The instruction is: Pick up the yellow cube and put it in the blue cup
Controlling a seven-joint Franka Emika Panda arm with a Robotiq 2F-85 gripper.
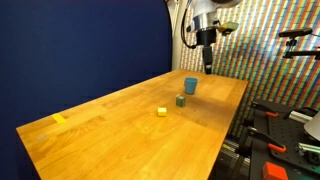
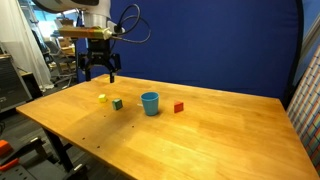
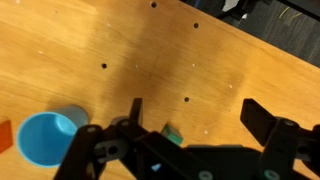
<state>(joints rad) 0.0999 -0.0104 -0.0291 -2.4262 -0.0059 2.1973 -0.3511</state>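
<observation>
The yellow cube near the dark greenish cube is next, and my gripper should go to it and close on the yellow cube's opposite sides (image 1: 162, 112).
The yellow cube (image 1: 162, 111) sits on the wooden table and also shows in the other exterior view (image 2: 102, 98). It is out of the wrist view. The blue cup (image 1: 190, 86) stands upright a little beyond it, also seen in an exterior view (image 2: 150, 103) and at the lower left of the wrist view (image 3: 45, 138). My gripper (image 1: 207, 67) hangs open and empty well above the table, high over the cubes in an exterior view (image 2: 100, 75). In the wrist view its fingers (image 3: 200, 115) are spread wide with nothing between them.
A dark greenish cube (image 1: 181, 100) lies between the yellow cube and the cup, also in an exterior view (image 2: 117, 103) and the wrist view (image 3: 172, 135). A red cube (image 2: 179, 107) sits past the cup. A flat yellow piece (image 1: 60, 119) lies near the table's far corner.
</observation>
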